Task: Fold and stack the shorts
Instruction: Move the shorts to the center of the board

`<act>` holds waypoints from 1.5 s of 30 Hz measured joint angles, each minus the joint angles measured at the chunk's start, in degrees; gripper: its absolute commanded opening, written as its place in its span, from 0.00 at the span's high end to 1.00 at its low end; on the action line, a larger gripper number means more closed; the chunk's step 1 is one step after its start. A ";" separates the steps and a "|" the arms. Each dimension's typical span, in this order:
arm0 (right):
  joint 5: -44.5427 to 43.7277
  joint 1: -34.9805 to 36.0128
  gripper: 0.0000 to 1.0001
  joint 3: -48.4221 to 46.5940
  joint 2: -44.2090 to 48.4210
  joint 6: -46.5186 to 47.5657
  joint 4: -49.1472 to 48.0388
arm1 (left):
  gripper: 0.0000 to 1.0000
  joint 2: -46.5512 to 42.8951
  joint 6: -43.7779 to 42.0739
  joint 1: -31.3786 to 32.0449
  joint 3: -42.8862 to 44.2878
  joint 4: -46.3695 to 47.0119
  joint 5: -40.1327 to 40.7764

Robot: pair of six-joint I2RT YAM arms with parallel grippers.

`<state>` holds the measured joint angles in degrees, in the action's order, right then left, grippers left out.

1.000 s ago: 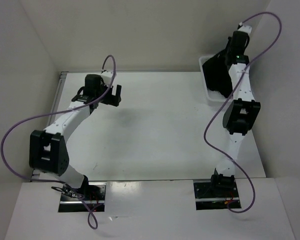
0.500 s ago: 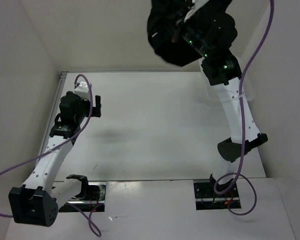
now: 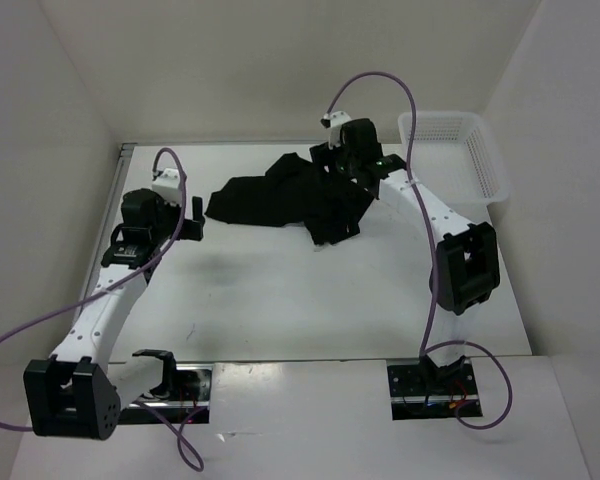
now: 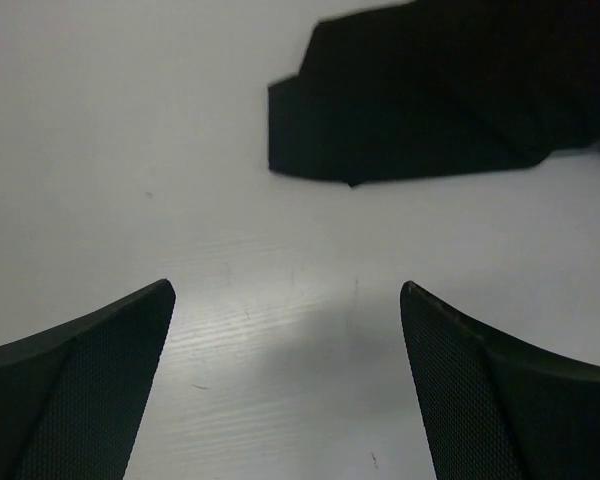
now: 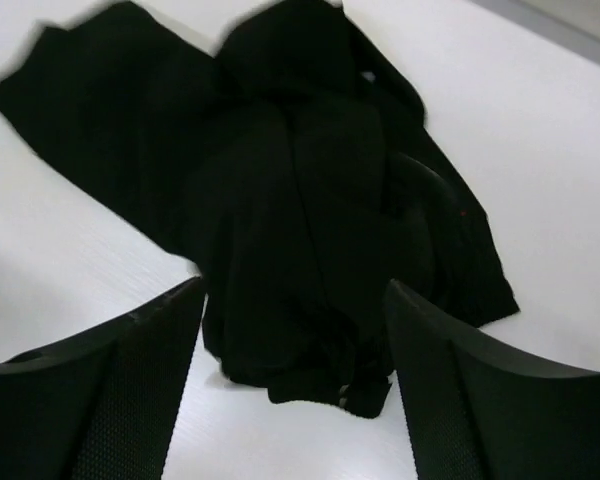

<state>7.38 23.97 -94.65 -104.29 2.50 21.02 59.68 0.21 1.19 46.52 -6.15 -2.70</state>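
Note:
Next, the robot's left gripper needs to move to the near corner (image 3: 212, 214) (image 4: 286, 168) of the black shorts, at the end closest to this gripper, and close there.
The black shorts (image 3: 280, 197) lie crumpled in a heap on the white table, at the back middle. My right gripper (image 3: 328, 162) hovers over their right end, open; in the right wrist view the shorts (image 5: 310, 200) spread out below the right gripper (image 5: 295, 287), with nothing gripped between the fingers. My left gripper (image 3: 197, 213) stands open just left of the heap, apart from it. In the left wrist view the shorts (image 4: 430, 100) show a folded corner ahead of the left gripper (image 4: 287, 290), with bare table between its fingers.
A white mesh basket (image 3: 485, 160) stands at the back right corner, with nothing in it. Walls close the table at the back and on both sides. Purple cables loop from both arms.
My right arm lifted the shorts out of the basket, swung them left and let them down on the table, its jaws opening. My left arm drew back and rose slightly at the left.

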 measured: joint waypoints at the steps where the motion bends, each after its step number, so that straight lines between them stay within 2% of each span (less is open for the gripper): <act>1: -2.10 0.00 0.20 1.68 0.00 0.37 -0.22 | 0.00 1.18 0.00 0.22 0.00 -1.03 -0.92; 5: -7.85 -0.24 0.20 3.30 0.13 4.11 -1.25 | 0.00 6.29 0.00 2.16 -0.39 -3.61 -2.16; 11: -4.09 0.33 0.35 3.72 1.40 12.35 -1.57 | 0.00 15.15 0.00 2.93 -2.51 -1.51 -1.90; 13: -3.61 2.43 0.40 7.06 2.69 16.06 -1.95 | 0.00 19.63 0.00 2.82 -1.14 -0.22 -1.90; 18: -3.13 9.77 0.41 16.59 3.48 22.38 -0.94 | 0.01 32.96 0.00 1.77 9.68 2.75 -2.10; 22: -3.72 10.49 0.41 19.28 3.10 25.05 -0.79 | 0.01 44.44 0.00 0.68 21.42 3.80 -2.14; 25: -4.17 9.86 0.41 19.30 2.62 26.25 -1.70 | 0.06 51.54 0.02 0.00 29.97 1.18 -3.28; 27: -4.79 9.49 0.40 19.43 2.49 26.80 -2.14 | 0.15 55.32 0.09 -0.28 34.07 -0.09 -3.76; 28: -4.96 9.35 0.40 19.65 2.47 27.02 -2.43 | 0.22 56.65 0.11 -0.37 35.12 -0.55 -3.52; 34: -5.27 8.20 0.40 20.11 1.51 27.91 -2.47 | 0.27 61.75 -0.15 -0.26 39.43 -5.64 -2.89; 35: -5.18 8.02 0.40 20.11 1.27 28.33 -2.32 | 0.30 61.72 -0.07 -0.11 39.45 -6.23 -2.73; 36: -5.07 7.91 0.40 20.11 0.96 28.81 -2.29 | 0.46 61.72 -0.26 0.13 39.41 -6.64 -2.12; 39: -5.03 7.67 0.40 20.11 0.55 29.79 -2.21 | 0.76 61.31 0.15 0.96 38.25 -5.92 -0.13; 40: -4.96 7.65 0.40 20.11 0.48 30.01 -2.19 | 0.91 61.16 0.31 1.22 37.92 -5.64 0.09; 41: -4.96 7.65 0.40 20.11 0.46 30.01 -2.14 | 0.99 61.02 0.31 1.36 37.73 -5.51 0.04; 45: -5.35 8.20 0.40 20.24 -0.44 29.90 -2.14 | 1.00 60.67 0.00 2.05 37.53 -5.57 0.48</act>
<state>2.02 32.16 -74.41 -104.73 32.40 18.87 120.36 0.21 3.25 84.05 -11.73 -2.22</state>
